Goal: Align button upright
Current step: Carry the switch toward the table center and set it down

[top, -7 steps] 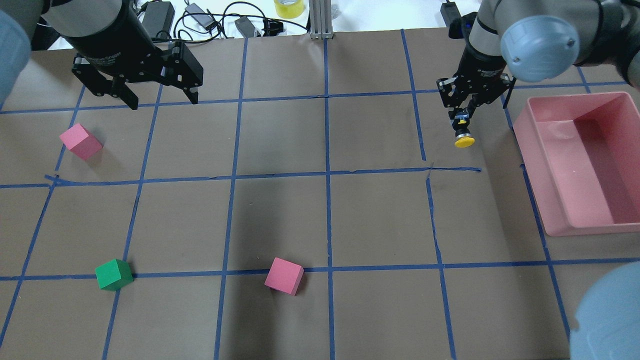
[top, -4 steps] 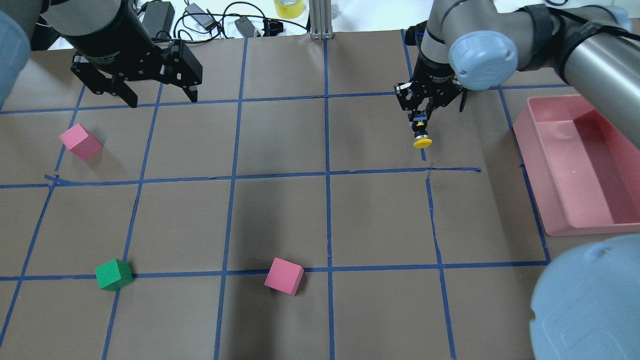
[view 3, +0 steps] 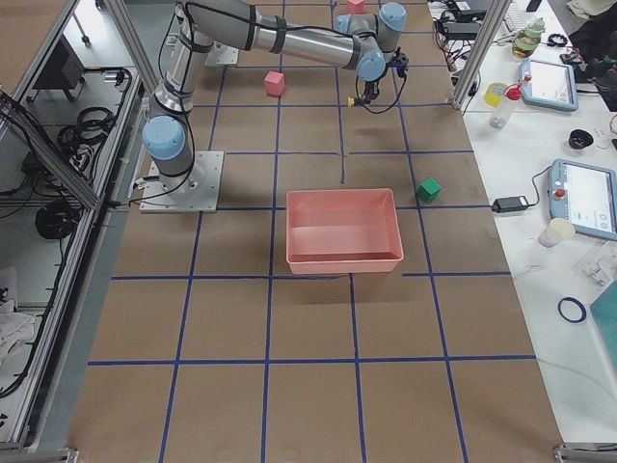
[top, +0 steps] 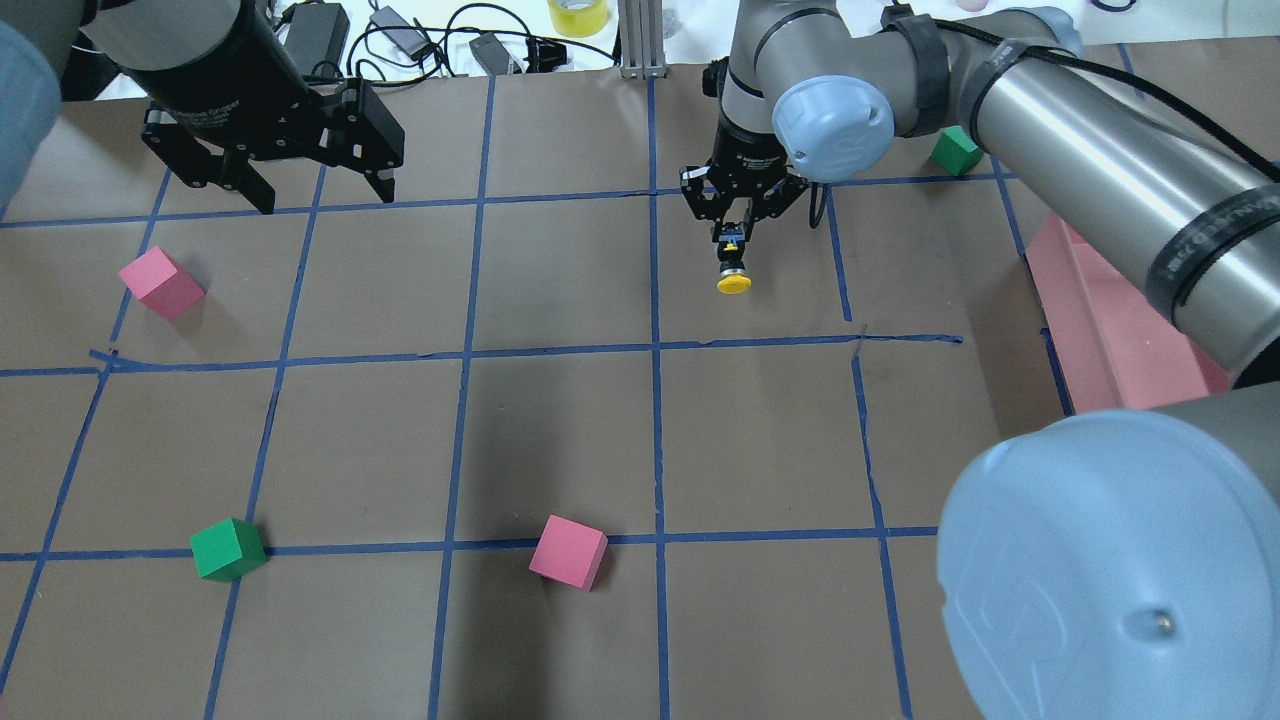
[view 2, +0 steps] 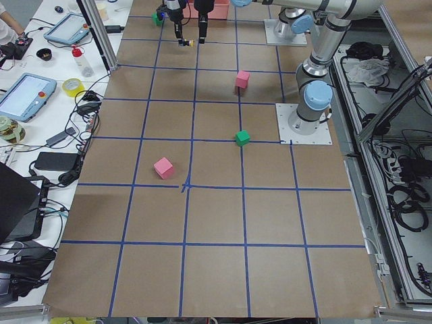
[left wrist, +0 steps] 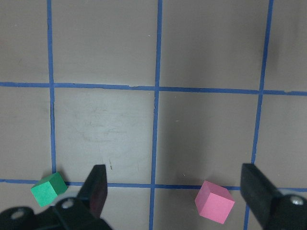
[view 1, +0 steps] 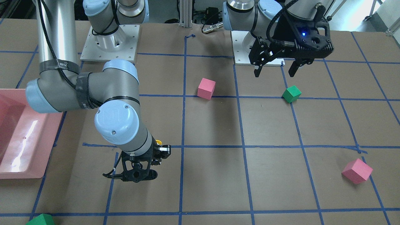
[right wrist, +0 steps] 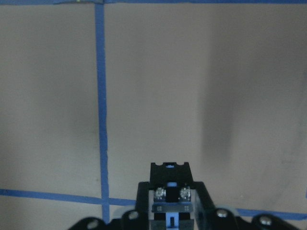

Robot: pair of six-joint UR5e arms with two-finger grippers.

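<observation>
I need to use my right gripper to set the button down on the bare paper (view 1: 193,167) (right wrist: 67,134) that lies just past the lengthwise blue tape line. The button still hangs over the table.
The button (top: 733,272) hangs over the table just right of the centre line, its yellow cap (top: 734,285) jutting out past the fingertips. My right gripper (top: 733,240) is shut on its black body. The right wrist view shows the button's screw-terminal end (right wrist: 170,199) between the fingers, with the cap hidden behind it. From the front, only a sliver of the yellow cap (view 1: 158,142) peeks out beside the right gripper (view 1: 139,170). My left gripper (top: 320,195) hovers open and empty at the far left, above bare paper (left wrist: 177,191).
A pink bin (top: 1100,300) sits at the right, partly hidden by my right arm. Pink cubes (top: 161,283) (top: 568,552) and green cubes (top: 228,549) (top: 956,150) are scattered on the taped grid. Cables and a tape roll (top: 577,15) line the far edge.
My right arm has carried the button to the left, from beside the pink bin to near the centre line. The left arm has stayed put.
</observation>
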